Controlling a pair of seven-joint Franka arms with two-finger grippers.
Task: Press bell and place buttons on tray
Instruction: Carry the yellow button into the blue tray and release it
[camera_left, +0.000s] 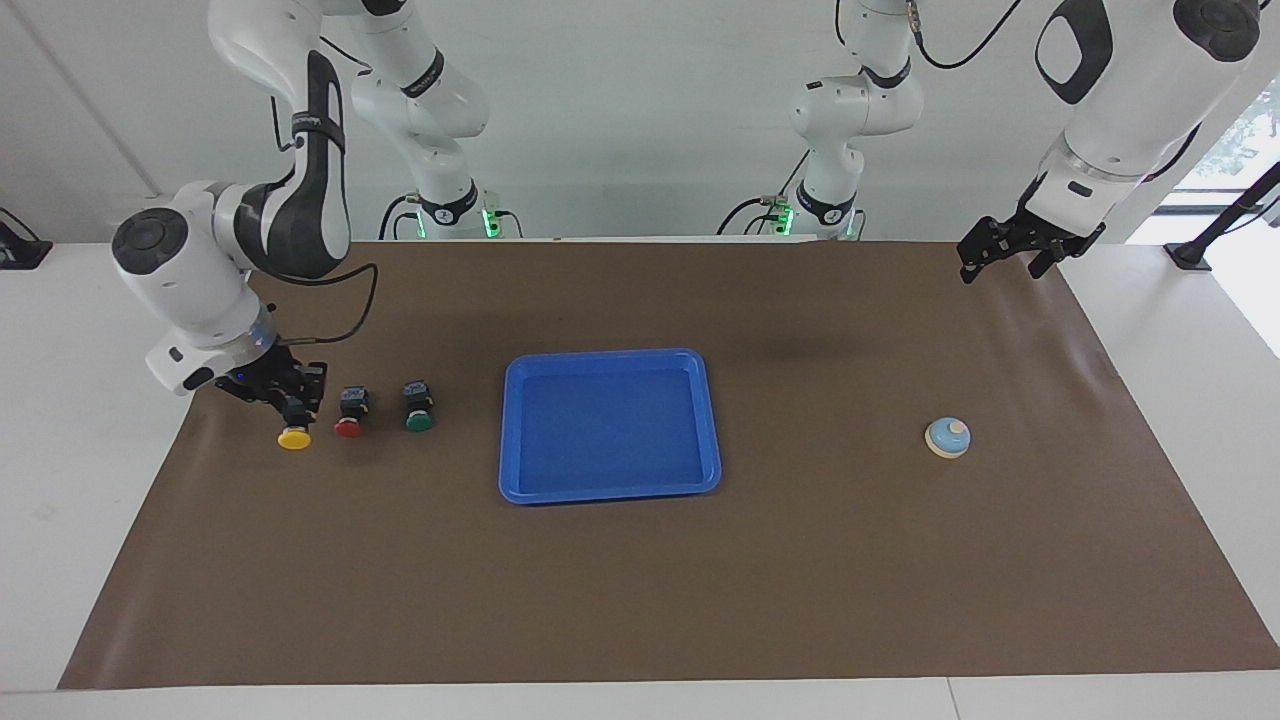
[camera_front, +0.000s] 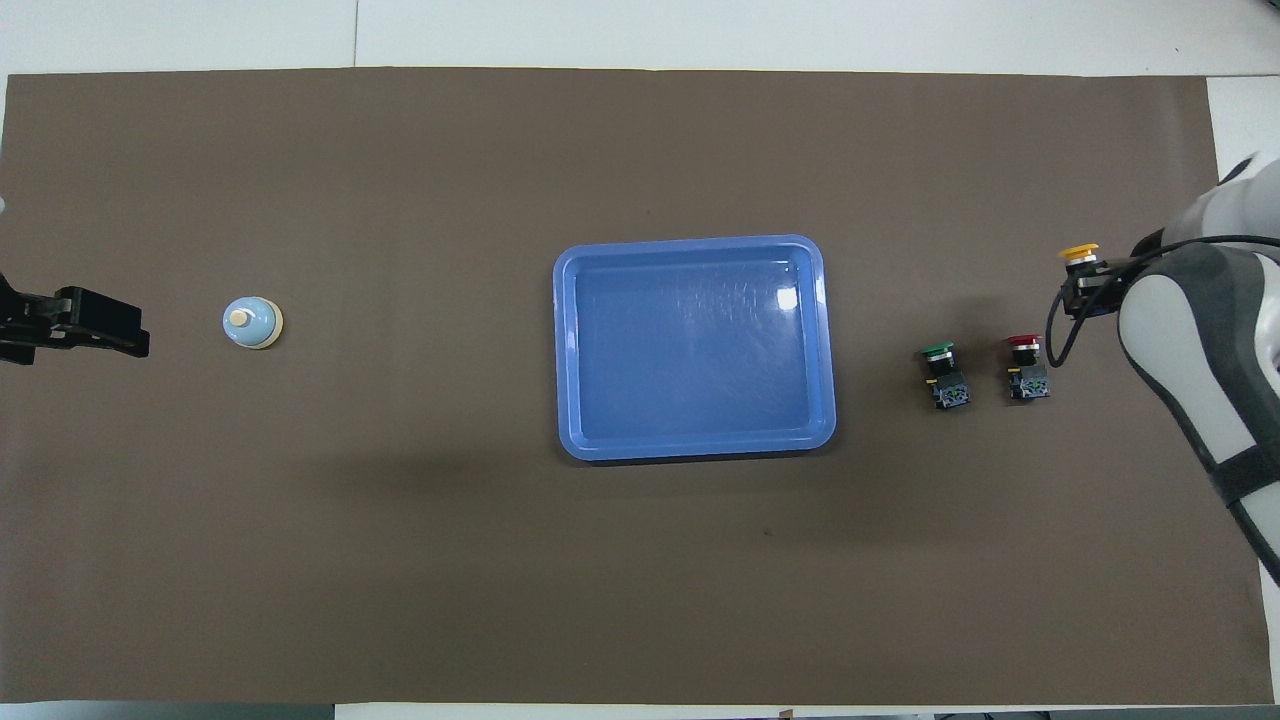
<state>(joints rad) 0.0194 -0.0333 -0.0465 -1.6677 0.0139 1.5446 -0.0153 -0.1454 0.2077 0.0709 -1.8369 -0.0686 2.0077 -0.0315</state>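
Next, I let go of the yellow button with my right gripper on the blue tray (camera_front: 765, 331) beside its bright reflection, toward the green button.
My right gripper (camera_left: 293, 408) is shut on the black body of the yellow button (camera_left: 294, 437) and holds it a little above the mat, beside the red button (camera_left: 349, 426). In the overhead view the right gripper (camera_front: 1085, 285) and the yellow button (camera_front: 1079, 252) show near the mat's edge. The red button (camera_front: 1026, 362) and the green button (camera_left: 419, 420) (camera_front: 940, 370) lie on the mat between the gripper and the blue tray (camera_left: 610, 425) (camera_front: 695, 345), which holds nothing. The bell (camera_left: 947, 437) (camera_front: 252, 323) stands toward the left arm's end. My left gripper (camera_left: 1000, 262) (camera_front: 100, 325) waits raised over the mat, near the middle of its side edge.
A brown mat (camera_left: 640, 600) covers the table. White table surface shows around it. The arms' bases stand at the robots' edge of the table.
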